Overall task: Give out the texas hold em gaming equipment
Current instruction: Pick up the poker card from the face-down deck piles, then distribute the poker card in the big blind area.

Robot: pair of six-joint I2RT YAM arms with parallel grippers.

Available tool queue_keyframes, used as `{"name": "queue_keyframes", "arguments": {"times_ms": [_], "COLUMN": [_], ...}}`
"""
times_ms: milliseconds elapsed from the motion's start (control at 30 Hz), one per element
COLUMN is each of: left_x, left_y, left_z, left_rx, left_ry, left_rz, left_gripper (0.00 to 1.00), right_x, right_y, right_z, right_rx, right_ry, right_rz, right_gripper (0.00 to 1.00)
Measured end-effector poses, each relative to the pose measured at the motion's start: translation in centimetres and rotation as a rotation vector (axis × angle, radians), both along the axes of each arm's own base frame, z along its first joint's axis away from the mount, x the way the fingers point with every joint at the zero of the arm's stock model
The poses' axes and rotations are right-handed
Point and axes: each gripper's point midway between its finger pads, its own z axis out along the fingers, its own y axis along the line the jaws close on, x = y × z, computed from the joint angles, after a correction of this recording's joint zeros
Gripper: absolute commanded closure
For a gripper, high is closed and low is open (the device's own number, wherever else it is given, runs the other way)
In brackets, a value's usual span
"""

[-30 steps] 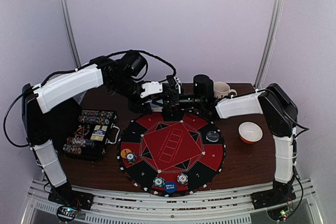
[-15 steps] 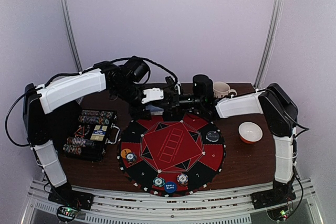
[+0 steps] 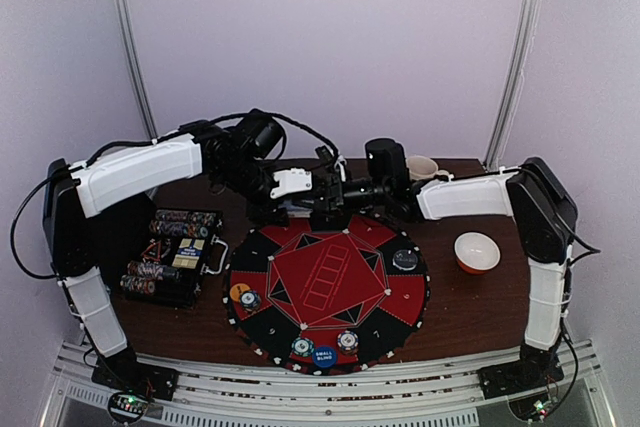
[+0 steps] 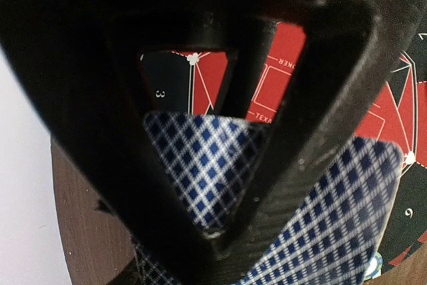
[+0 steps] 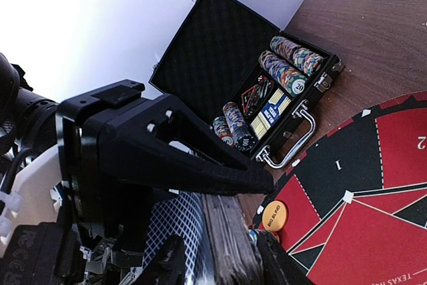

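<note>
Right fingers straddle the left gripper's whole deck, so they should back off and narrow, pinch only the blue-check outer card (image 5: 199, 235) and pull it off.
Both grippers meet above the far edge of the round red-and-black mat (image 3: 325, 282). In the right wrist view a deck of playing cards (image 5: 230, 245) with blue-check backs stands edge-on between the fingers of my right gripper (image 5: 220, 253). Those fingers are spread a little wider than the deck. A black finger (image 5: 200, 165) of my left gripper (image 3: 322, 192) lies across the deck's far end. The left wrist view is filled with check-backed cards (image 4: 207, 171) at its jaws. Chips (image 3: 302, 346), a blue small-blind button (image 3: 324, 355), an orange button (image 3: 238, 291) and a dark button (image 3: 404, 259) lie on the mat.
An open black case (image 3: 175, 257) with rows of chips (image 5: 287, 71) sits left of the mat. A white mug (image 3: 422, 167) stands behind the right gripper (image 3: 342, 194). An orange-rimmed bowl (image 3: 477, 251) is to the right. Brown table edge runs just beyond the mat.
My left wrist has shifted slightly right and down toward the right gripper. The right arm's elbow has swung a little outward. Both grippers stay together at the mat's far edge.
</note>
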Motion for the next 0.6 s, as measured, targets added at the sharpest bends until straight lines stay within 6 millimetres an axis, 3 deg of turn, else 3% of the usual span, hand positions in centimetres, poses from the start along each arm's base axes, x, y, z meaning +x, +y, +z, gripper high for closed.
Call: {"name": "queue_keyframes", "arguments": {"times_ms": [200,600], "left_x": [0.2,0.4], "left_y": [0.1,0.6], "left_z": [0.1,-0.6], "left_rx": [-0.004,0.018], "left_ry": [-0.021,-0.032], "left_rz": [0.007,0.021], "left_gripper": [0.55,0.55], "right_x": [0.5,0.6], "right_y": [-1.0,-2.1], "right_z": [-0.1,-0.7], "right_rx": [-0.044,-0.117], "right_ry": [-0.017,-0.037], "right_rz": [-0.028,-0.036], "right_gripper": [0.6,0.69]}}
